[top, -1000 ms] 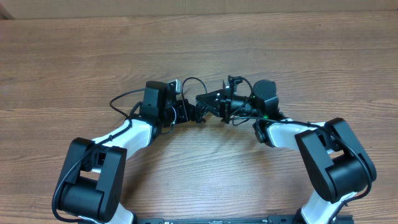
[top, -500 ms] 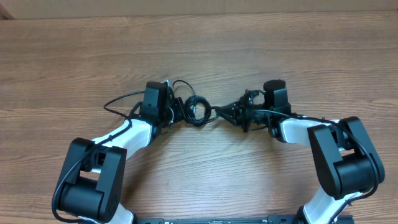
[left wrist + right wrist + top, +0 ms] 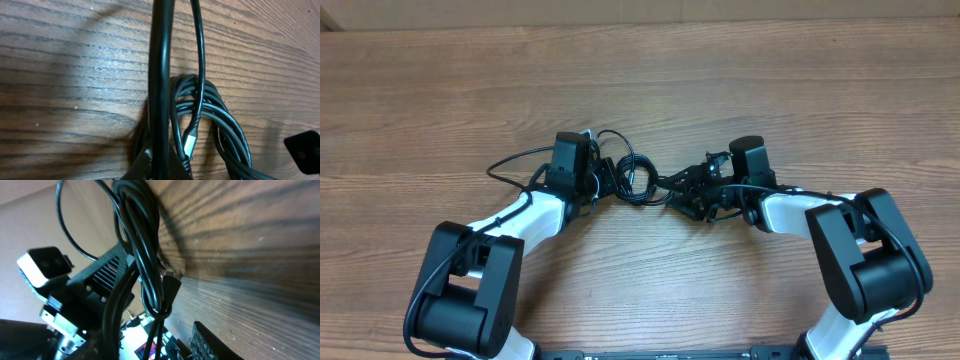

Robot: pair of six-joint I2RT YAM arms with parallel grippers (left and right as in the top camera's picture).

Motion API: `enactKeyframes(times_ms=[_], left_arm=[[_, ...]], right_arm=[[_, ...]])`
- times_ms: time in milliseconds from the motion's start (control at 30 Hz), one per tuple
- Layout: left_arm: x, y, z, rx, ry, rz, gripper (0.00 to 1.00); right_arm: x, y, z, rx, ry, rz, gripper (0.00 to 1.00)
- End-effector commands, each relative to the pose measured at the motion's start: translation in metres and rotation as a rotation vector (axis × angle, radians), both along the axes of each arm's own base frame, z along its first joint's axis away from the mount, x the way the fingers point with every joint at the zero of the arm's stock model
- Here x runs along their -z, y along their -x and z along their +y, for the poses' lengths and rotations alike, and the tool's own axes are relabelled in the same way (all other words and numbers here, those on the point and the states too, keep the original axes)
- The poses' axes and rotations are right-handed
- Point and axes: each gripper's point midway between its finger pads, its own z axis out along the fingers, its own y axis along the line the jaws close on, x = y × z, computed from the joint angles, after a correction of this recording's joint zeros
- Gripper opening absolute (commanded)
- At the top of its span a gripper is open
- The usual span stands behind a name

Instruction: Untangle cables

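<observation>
My left gripper holds one cable beside the coil; it should open and take the coiled loops (image 3: pixel 183 95) while my right gripper works the cable pieces loose.
The cables (image 3: pixel 638 180) are a small knotted bundle of thin black cords lying on the wooden table between my two grippers. My left gripper (image 3: pixel 612 180) sits at the bundle's left side. In the left wrist view it (image 3: pixel 162 167) is shut on one black cord that runs straight up from its tips. Coiled loops (image 3: pixel 220 120) and a silver-tipped plug (image 3: pixel 189 142) lie just beside it. My right gripper (image 3: pixel 682 190) is at the bundle's right side. In the right wrist view two strands (image 3: pixel 145 245) hang down past one ribbed finger pad (image 3: pixel 212 342), which stands apart from them.
A thin black lead (image 3: pixel 510 165) loops out to the left of the left wrist. Both white-and-black arm bodies (image 3: pixel 470 270) (image 3: pixel 865 260) rise near the front edge. Bare wooden table (image 3: pixel 770 80) stretches behind the grippers.
The right gripper came down and a little to the right, lowering the bundle to the table, and its jaws parted. The left gripper stayed shut and barely moved.
</observation>
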Motion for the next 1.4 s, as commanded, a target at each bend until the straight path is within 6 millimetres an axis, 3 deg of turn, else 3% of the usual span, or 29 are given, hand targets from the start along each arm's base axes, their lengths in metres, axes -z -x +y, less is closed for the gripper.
enactKeyframes(times_ms=[0,167,400,567,633,700,833,967,1133,1367], left_arm=[[-0.005,-0.003,-0.002,0.018,-0.018,-0.026,0.05],[-0.005,-0.003,-0.002,0.018,-0.017,-0.025,0.05],[-0.008,-0.001,-0.006,0.024,0.06,0.005,0.11],[-0.021,-0.004,-0.01,0.048,0.154,0.018,0.32],[-0.028,-0.006,-0.011,0.054,0.172,0.035,0.54],[-0.035,-0.01,-0.008,0.054,0.142,0.064,0.61],[-0.055,-0.014,0.002,0.043,0.024,0.134,0.62],[-0.071,-0.005,0.01,0.032,-0.116,0.209,0.59],[-0.057,0.008,0.005,0.052,-0.147,0.271,0.59],[-0.01,0.015,-0.011,0.1,-0.082,0.402,0.56]], right_arm=[[-0.004,0.003,0.006,-0.017,0.003,-0.021,0.44],[-0.013,0.01,0.017,-0.038,-0.05,0.018,0.44],[-0.034,0.017,0.031,-0.107,-0.145,-0.006,0.54],[-0.034,0.01,0.023,-0.115,-0.137,-0.086,0.6],[-0.035,0.007,0.019,-0.112,-0.138,-0.097,0.6],[-0.036,0.006,0.017,-0.114,-0.139,-0.111,0.61],[-0.035,0.0,0.012,-0.098,-0.128,-0.135,0.67],[-0.038,-0.003,0.011,-0.099,-0.137,-0.155,0.59],[-0.04,-0.001,0.012,-0.11,-0.132,-0.175,0.5],[-0.05,-0.006,0.001,-0.059,-0.021,-0.243,0.55]])
